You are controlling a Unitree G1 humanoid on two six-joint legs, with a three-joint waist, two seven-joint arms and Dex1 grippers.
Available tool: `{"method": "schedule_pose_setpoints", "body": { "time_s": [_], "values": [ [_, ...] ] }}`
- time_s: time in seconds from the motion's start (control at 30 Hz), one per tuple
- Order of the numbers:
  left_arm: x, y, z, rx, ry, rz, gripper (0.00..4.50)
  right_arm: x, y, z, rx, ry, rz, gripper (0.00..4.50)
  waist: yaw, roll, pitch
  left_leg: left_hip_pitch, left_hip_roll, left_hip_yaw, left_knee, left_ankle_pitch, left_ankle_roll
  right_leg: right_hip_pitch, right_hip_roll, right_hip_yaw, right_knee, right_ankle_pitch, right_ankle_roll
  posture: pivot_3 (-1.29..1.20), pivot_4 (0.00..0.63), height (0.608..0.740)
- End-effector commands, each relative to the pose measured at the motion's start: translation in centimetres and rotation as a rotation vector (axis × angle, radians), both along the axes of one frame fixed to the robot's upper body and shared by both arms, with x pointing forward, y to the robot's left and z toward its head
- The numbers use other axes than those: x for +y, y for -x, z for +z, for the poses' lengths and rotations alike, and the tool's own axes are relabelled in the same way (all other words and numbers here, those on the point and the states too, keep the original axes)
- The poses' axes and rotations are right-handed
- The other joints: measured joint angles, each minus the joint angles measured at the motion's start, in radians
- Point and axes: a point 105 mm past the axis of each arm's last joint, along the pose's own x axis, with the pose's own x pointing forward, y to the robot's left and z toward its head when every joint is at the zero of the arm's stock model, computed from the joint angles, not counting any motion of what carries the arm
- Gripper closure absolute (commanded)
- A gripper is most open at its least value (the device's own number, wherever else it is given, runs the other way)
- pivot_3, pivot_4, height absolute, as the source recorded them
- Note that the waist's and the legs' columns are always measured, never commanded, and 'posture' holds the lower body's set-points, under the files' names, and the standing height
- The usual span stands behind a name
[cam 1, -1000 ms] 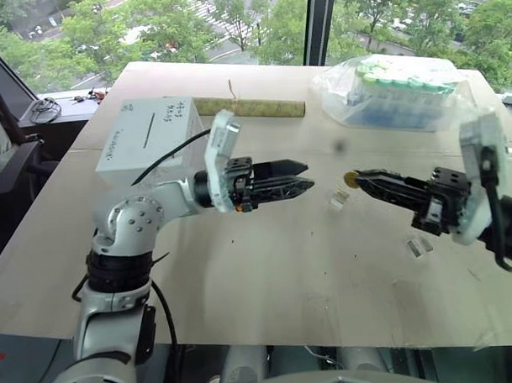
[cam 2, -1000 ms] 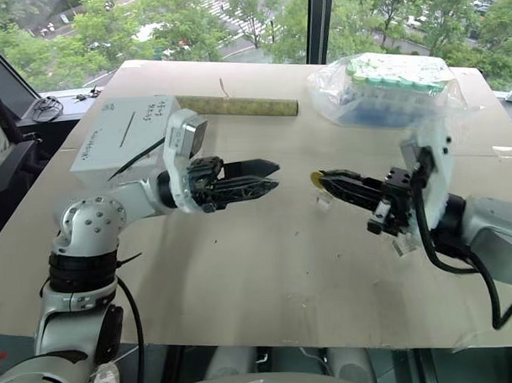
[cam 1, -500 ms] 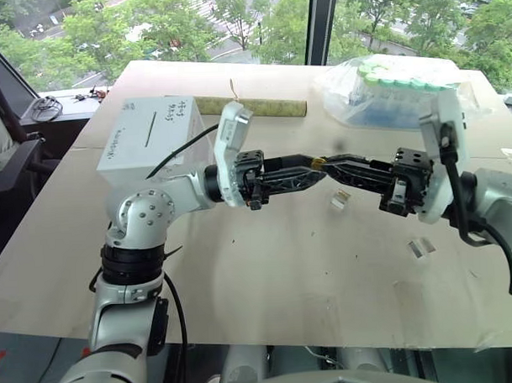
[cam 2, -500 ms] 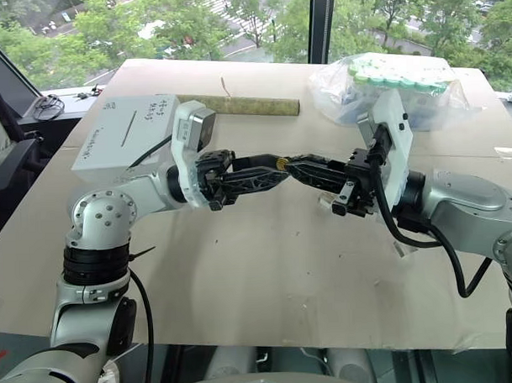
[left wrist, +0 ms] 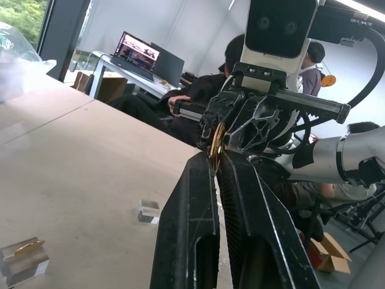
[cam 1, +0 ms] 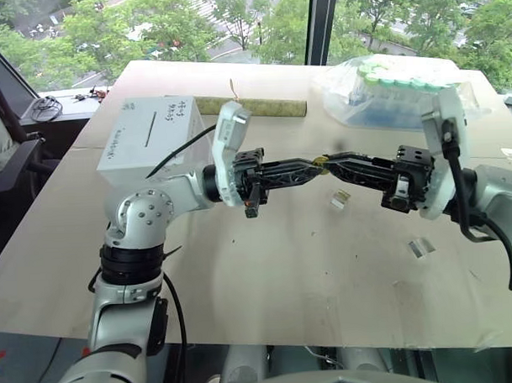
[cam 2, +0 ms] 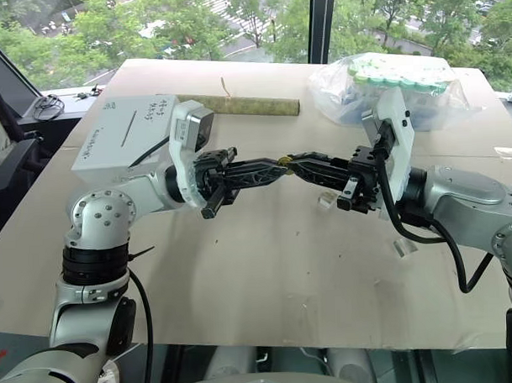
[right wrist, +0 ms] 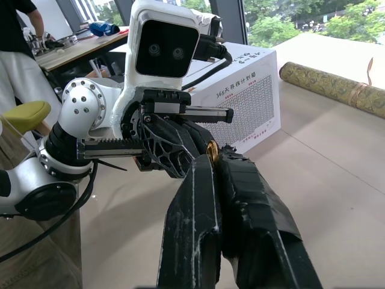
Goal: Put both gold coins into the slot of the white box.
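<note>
Next, I release the gold coin from my left gripper in the thin dark slot on top of the white box (cam 1: 149, 129).
One gold coin (cam 1: 321, 162) hangs above the middle of the table. It is pinched between the tips of my left gripper (cam 1: 317, 166) and my right gripper (cam 1: 326, 165), which meet nose to nose, both shut on it. The left wrist view shows the gold coin (left wrist: 215, 146) on edge at my left gripper (left wrist: 212, 159). The second gold coin (left wrist: 27, 247) lies on a small clear block on the table. The white box (cam 1: 145, 141) stands at the far left behind my left arm, its slot (cam 1: 150, 128) a thin dark line on top.
A clear bag of green-capped tubes (cam 1: 395, 90) sits at the back right. A gold-patterned roll (cam 1: 249, 108) lies beside the box. Small clear plastic pieces (cam 1: 420, 247) lie under my right arm. People sit at desks (left wrist: 198, 90) beyond the table.
My right gripper carried the coin leftward until its tips met my left gripper's. The left fingers, open before, have closed onto the coin.
</note>
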Motion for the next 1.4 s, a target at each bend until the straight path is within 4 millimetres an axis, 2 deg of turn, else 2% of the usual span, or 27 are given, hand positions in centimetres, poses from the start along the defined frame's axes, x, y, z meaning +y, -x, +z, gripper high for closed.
{"method": "schedule_pose_setpoints", "body": {
  "time_s": [0.03, 0.17, 0.3, 0.5, 0.53, 0.6, 0.67, 0.8, 0.83, 1.0, 1.07, 1.1, 1.23, 1.4],
  "values": [
    [0.2, 0.4, 1.4, -0.05, 0.033, -0.011, 4.37, 0.2, 0.4, 0.7, -0.029, -0.011, 0.026, 4.5, 0.0, 0.0, 0.0, 0.0, 0.0, 0.0, 0.0, 0.0, 0.0, 0.0, 0.0, 0.0, 0.0, 0.0, 0.0, 0.0, 0.15, 0.74],
    [0.5, 0.3, 1.5, -0.044, 0.046, -0.001, 4.37, 0.4, 0.3, 0.8, -0.046, -0.013, 0.021, 4.5, 0.0, 0.0, 0.0, 0.0, 0.0, 0.0, 0.0, 0.0, 0.0, 0.0, 0.0, 0.0, 0.0, 0.0, 0.0, 0.0, 0.15, 0.74],
    [1.3, 0.3, 2.0, -0.006, 0.082, 0.023, 4.5, 0.0, 0.4, 0.9, -0.063, -0.034, 0.011, 3.11, 0.0, 0.0, 0.0, 0.0, 0.0, 0.0, 0.0, 0.0, 0.0, 0.0, 0.0, 0.0, 0.0, 0.0, 0.0, 0.0, 0.15, 0.74],
    [3.1, 0.0, 2.9, 0.025, 0.117, 0.122, 4.5, -0.9, -0.5, 1.0, -0.105, 0.002, -0.032, 0.2, -0.001, 0.0, 0.0, -0.001, 0.0, 0.0, 0.0, 0.0, 0.0, -0.001, 0.0, 0.0, 0.0, 0.002, 0.003, 0.0, 0.15, 0.74],
    [3.4, 0.1, 3.0, 0.023, 0.118, 0.147, 4.5, -1.2, -0.5, 1.3, -0.116, -0.004, -0.033, 0.09, -0.001, 0.0, 0.0, -0.001, 0.0, 0.0, 0.0, 0.0, 0.0, -0.001, 0.0, 0.0, 0.0, 0.002, 0.003, 0.0, 0.15, 0.74],
    [4.4, 0.2, 3.3, 0.006, 0.114, 0.225, 4.5, -1.2, -0.8, 2.0, -0.176, 0.018, -0.051, 0.09, -0.002, 0.0, 0.0, -0.001, 0.0, 0.0, 0.0, 0.0, 0.0, -0.002, 0.0, 0.0, 0.0, 0.002, 0.003, 0.0, 0.15, 0.74],
    [5.3, 0.1, 4.2, -0.053, 0.118, 0.367, 4.5, -0.6, -0.7, 2.4, -0.286, 0.09, -0.029, 0.09, -0.004, 0.0, 0.001, -0.001, 0.001, 0.001, 0.0, 0.0, 0.0, -0.003, 0.0, 0.001, 0.0, 0.002, 0.004, 0.0, 0.15, 0.74],
    [7.5, -0.7, 6.0, -0.198, 0.085, 0.697, 4.5, 0.5, -1.1, 4.4, -0.428, 0.07, -0.007, 0.09, -0.002, -0.001, 0.001, -0.001, 0.001, 0.0, 0.0, 0.0, 0.0, -0.003, 0.0, 0.001, 0.0, 0.002, 0.004, 0.0, 0.15, 0.74],
    [8.1, -1.1, 6.5, -0.247, 0.057, 0.804, 4.5, 0.8, -1.1, 5.1, -0.452, 0.027, 0.012, 0.09, -0.002, -0.001, 0.001, -0.001, 0.001, 0.0, 0.0, 0.0, 0.0, -0.003, 0.001, 0.001, 0.001, 0.002, 0.004, 0.0, 0.15, 0.74],
    [11.8, -2.8, 7.9, -0.4, -0.172, 1.371, 4.5, 0.7, -2.3, 6.4, -0.539, 0.038, 0.056, 0.09, 0.005, -0.006, 0.004, -0.002, 0.0, 0.0, 0.0, 0.0, 0.0, -0.003, 0.0, 0.0, 0.001, 0.002, 0.004, 0.0, 0.15, 0.74],
    [13.2, -3.0, 8.1, -0.408, -0.256, 1.541, 4.5, 0.6, -2.8, 6.5, -0.556, 0.047, 0.067, 0.09, 0.004, -0.006, 0.004, -0.002, -0.001, 0.0, 0.0, 0.0, 0.0, -0.002, 0.0, 0.001, 0.0, 0.003, 0.004, 0.0, 0.15, 0.74],
    [14.3, -3.2, 7.5, -0.381, -0.363, 1.636, 4.5, 0.5, -3.0, 6.6, -0.565, 0.054, 0.079, 0.09, 0.004, -0.006, 0.004, -0.002, -0.001, 0.0, 0.0, 0.0, 0.0, -0.002, 0.0, 0.002, 0.0, 0.003, 0.004, 0.0, 0.15, 0.74],
    [16.1, -3.4, 6.4, -0.292, -0.543, 1.758, 4.5, 0.8, -3.1, 6.9, -0.58, 0.052, 0.123, 0.09, 0.001, -0.007, 0.005, -0.002, -0.001, 0.0, 0.0, 0.0, 0.0, -0.003, 0.0, 0.001, 0.001, 0.003, 0.004, 0.0, 0.15, 0.74],
    [17.3, -4.4, 5.2, -0.184, -0.603, 1.787, 4.5, 1.1, -2.3, 7.0, -0.591, 0.048, 0.181, 0.09, 0.0, -0.007, 0.005, -0.002, 0.0, 0.0, -0.001, 0.0, -0.001, -0.003, 0.001, 0.001, 0.002, 0.003, 0.004, 0.0, 0.15, 0.74]
  ]
}}
